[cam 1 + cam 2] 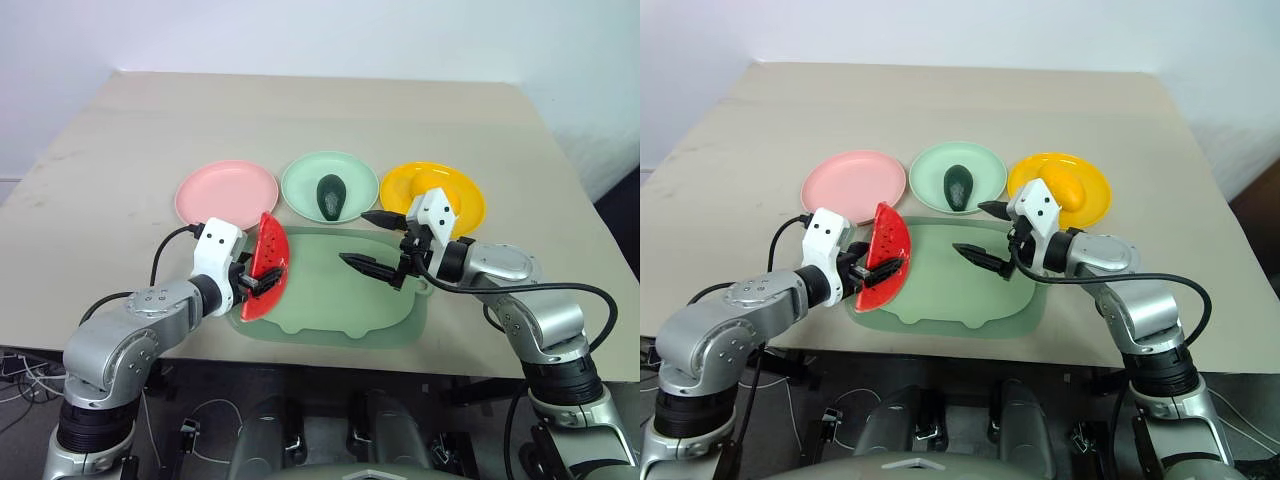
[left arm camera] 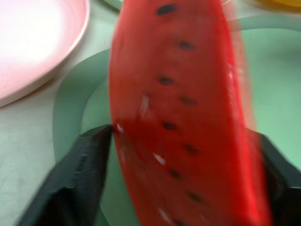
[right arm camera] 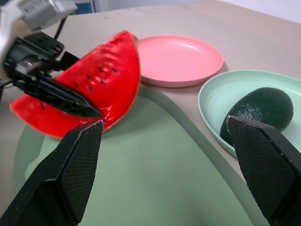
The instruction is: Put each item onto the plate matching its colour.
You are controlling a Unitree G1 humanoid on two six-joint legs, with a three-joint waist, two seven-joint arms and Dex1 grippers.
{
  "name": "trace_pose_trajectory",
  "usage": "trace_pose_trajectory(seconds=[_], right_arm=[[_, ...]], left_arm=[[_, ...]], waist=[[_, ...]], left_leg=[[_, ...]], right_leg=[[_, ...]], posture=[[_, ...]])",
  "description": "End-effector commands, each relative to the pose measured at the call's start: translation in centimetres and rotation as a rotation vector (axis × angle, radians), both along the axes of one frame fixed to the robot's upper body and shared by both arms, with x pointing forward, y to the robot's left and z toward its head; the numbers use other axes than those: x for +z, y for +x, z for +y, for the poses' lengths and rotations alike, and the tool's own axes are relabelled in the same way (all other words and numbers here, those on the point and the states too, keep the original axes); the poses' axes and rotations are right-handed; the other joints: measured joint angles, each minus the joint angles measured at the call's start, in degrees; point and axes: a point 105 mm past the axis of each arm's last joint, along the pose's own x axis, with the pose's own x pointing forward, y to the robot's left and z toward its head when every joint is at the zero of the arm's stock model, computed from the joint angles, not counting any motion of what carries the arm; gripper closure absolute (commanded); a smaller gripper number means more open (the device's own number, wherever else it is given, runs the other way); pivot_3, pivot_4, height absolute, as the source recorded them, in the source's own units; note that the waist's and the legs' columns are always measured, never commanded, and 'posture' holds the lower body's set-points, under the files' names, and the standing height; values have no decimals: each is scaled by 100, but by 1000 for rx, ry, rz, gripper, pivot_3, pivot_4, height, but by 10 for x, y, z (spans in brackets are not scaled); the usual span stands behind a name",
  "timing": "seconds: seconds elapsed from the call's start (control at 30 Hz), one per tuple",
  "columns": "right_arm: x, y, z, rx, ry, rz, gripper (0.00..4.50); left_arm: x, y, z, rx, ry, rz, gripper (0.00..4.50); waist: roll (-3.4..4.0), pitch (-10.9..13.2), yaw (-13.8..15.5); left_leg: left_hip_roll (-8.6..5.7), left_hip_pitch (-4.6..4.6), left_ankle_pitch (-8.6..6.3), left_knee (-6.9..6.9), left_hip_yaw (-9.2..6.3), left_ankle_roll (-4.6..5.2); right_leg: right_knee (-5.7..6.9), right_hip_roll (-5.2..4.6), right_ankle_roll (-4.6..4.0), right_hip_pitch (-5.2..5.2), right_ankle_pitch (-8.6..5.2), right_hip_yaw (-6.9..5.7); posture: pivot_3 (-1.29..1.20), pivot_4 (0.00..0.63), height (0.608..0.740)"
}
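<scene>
I should open my left gripper to release the red watermelon wedge close to the middle of the bare pink plate [image 1: 222,183].
My left gripper [image 1: 255,283] is shut on the red watermelon wedge [image 1: 265,268], which it holds upright over the left edge of the green mat [image 1: 340,300]. In the left wrist view the wedge [image 2: 183,117] sits between both black fingers [image 2: 80,169]. The pink plate [image 1: 227,193] lies bare just beyond it. The dark green avocado [image 1: 330,196] rests on the mint green plate [image 1: 300,180]. The yellow fruit [image 1: 1065,187] lies on the yellow plate [image 1: 400,185]. My right gripper [image 1: 355,237] hangs open over the mat's right side, with nothing between its fingers.
The three plates stand in a row across the middle of the beige table [image 1: 320,110], behind the mat. The mat lies at the table's near edge. Bare tabletop stretches behind the plates and on both sides.
</scene>
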Motion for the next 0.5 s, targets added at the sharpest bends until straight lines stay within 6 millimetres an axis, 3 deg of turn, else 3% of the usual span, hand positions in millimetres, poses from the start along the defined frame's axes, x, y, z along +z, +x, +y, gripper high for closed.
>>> trace_pose_trajectory(seconds=[0.03,0.23,0.37,0.5], right_arm=[[7,-1,0,1,-5,-42,0],[6,0,-2,-9,-8,-41,0],[7,-1,-2,-5,3,-43,0],[9,-2,1,0,15,-45,0]], left_arm=[[5,2,6,23,-1,-11,1780],[19,8,12,51,1,-74,1802],[60,32,35,169,-41,-205,1802],[88,57,60,291,-56,-272,1802]], waist=[[0,0,0],[0,0,-4],[-3,2,21],[-2,1,2]], left_leg=[[0,0,0,0,0,0],[0,0,0,0,-1,0],[0,-2,0,2,-3,0],[-2,-4,0,4,-3,1]], right_leg=[[0,0,0,0,0,0],[1,1,0,0,0,0],[1,1,0,-1,0,-2],[-3,0,1,3,1,-4]], posture=[[0,150,696],[0,150,696],[0,150,696],[0,150,696]])
